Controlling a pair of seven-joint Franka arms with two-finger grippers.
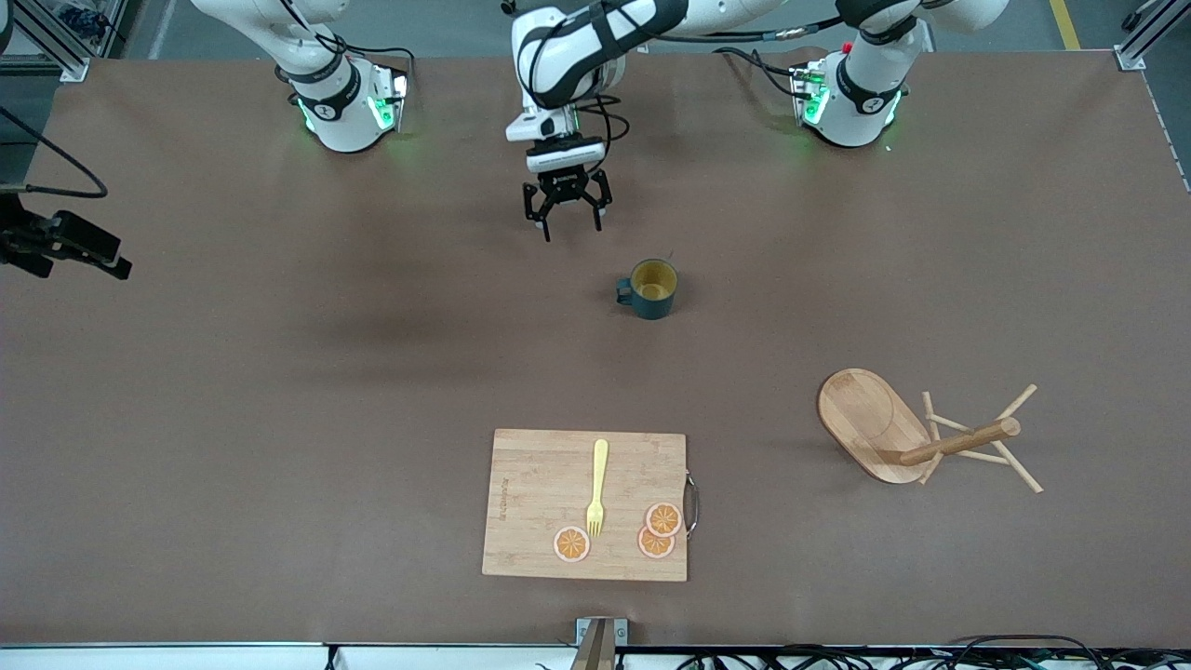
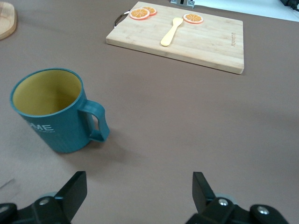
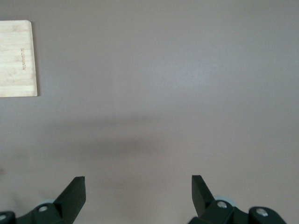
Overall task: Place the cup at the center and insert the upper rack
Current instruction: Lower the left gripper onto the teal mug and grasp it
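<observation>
My left gripper needs to next move over to the outer side of the cup's handle [image 1: 621, 292] [image 2: 103, 127], and once it is there it should close on it.
The dark teal cup [image 1: 653, 288] with a yellow inside stands upright near the table's middle, its handle toward the right arm's end. It also shows in the left wrist view [image 2: 51, 112]. My left gripper [image 1: 571, 226] is open and empty, up in the air over bare table beside the cup; it shows in its own view [image 2: 138, 176]. The wooden rack [image 1: 958, 442] stands upright toward the left arm's end, its oval base [image 1: 865, 419] flat on the table; a bit of that base shows in the left wrist view [image 2: 5, 21]. My right gripper [image 3: 138, 179] is open and empty over bare table.
A bamboo cutting board [image 1: 549, 484] lies nearer the front camera than the cup, with a yellow fork [image 1: 597, 489] and three orange slices [image 1: 663, 518] on it. It also shows in the left wrist view [image 2: 210, 42] and the right wrist view [image 3: 16, 58].
</observation>
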